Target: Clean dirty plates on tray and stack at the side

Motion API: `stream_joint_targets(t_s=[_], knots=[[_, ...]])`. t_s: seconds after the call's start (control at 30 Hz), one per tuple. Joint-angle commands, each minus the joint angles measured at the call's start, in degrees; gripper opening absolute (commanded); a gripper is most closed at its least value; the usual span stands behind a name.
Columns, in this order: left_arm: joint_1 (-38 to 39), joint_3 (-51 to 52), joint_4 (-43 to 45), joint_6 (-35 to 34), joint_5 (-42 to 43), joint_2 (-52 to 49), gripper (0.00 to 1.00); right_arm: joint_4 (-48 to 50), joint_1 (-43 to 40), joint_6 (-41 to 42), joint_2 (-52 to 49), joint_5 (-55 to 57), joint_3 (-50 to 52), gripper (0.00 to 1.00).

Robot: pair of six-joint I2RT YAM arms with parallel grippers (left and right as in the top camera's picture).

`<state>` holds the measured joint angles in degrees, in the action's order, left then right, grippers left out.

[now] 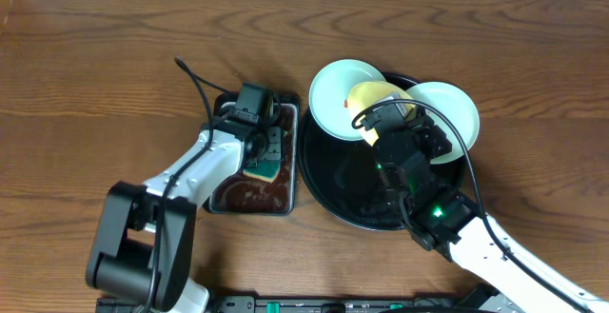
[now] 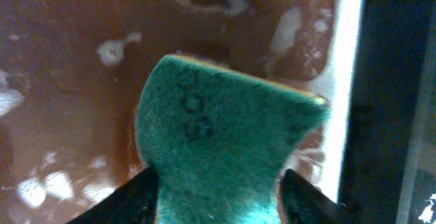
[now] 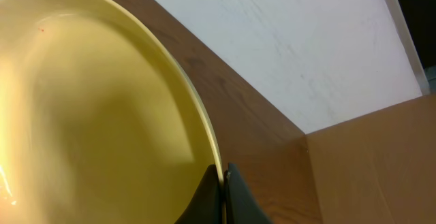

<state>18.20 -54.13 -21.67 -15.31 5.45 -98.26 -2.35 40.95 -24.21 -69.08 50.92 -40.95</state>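
Observation:
Next, I set the yellow plate on the tabletop (image 1: 540, 132) with my right gripper, beside the black tray, opposite the metal pan.
My right gripper (image 1: 385, 123) is shut on the rim of the pale yellow plate (image 1: 376, 99) and holds it tilted above the black tray (image 1: 328, 194). In the right wrist view the yellow plate (image 3: 88, 115) fills the left side, its edge pinched between my fingers (image 3: 223, 176). Two pale blue-green plates sit at the tray's far rim, one left (image 1: 333, 99) with a red speck, one right (image 1: 452, 113). My left gripper (image 1: 262, 161) is part open around a green-topped sponge (image 2: 218, 135), down in the metal pan of brown liquid (image 2: 61, 115).
The rectangular metal pan (image 1: 224, 204) stands just left of the tray, its bright rim (image 2: 347, 81) showing in the left wrist view. A black cable (image 1: 195, 80) arcs over the left arm. Brown wooden tabletop (image 1: 95, 85) surrounds everything; a white wall (image 3: 286, 47) lies beyond.

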Motion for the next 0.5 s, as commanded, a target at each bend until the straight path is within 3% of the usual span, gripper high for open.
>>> stream_joint_targets(t_s=[0.0, 0.03, 0.07, 0.3, 0.33, 0.37, 0.47], knots=[[-0.3, -1.2, 0.2, 0.2, -0.8, -1.7, 0.3, 0.0, 0.2, 1.5, 0.7, 1.1, -1.2, 0.01], [-0.3, -1.2, 0.2, 0.2, -0.9, -1.7, 0.14, 0.0, 0.2, 1.5, 0.7, 1.1, -1.2, 0.01], [-0.3, -1.2, 0.3, 0.2, -1.0, -1.6, 0.07, 0.0, 0.2, 1.5, 0.7, 1.1, -1.2, 0.01], [-0.3, -1.3, 1.2, 0.2, -3.7, 2.1, 0.07, 0.0, 0.2, 1.5, 0.7, 1.2, -1.2, 0.01], [-0.3, -1.3, 1.2, 0.2, -3.8, 3.0, 0.13, 0.0, 0.2, 1.5, 0.7, 1.2, -1.2, 0.01], [-0.3, -1.3, 1.1, 0.2, -3.8, 3.9, 0.41, 0.0, 0.2, 1.5, 0.7, 1.1, -1.2, 0.01], [-0.3, -1.3, 0.0, 0.2, -3.5, 6.2, 0.63, 0.0, 0.2, 1.5, 0.7, 1.1, -1.2, 0.01]])
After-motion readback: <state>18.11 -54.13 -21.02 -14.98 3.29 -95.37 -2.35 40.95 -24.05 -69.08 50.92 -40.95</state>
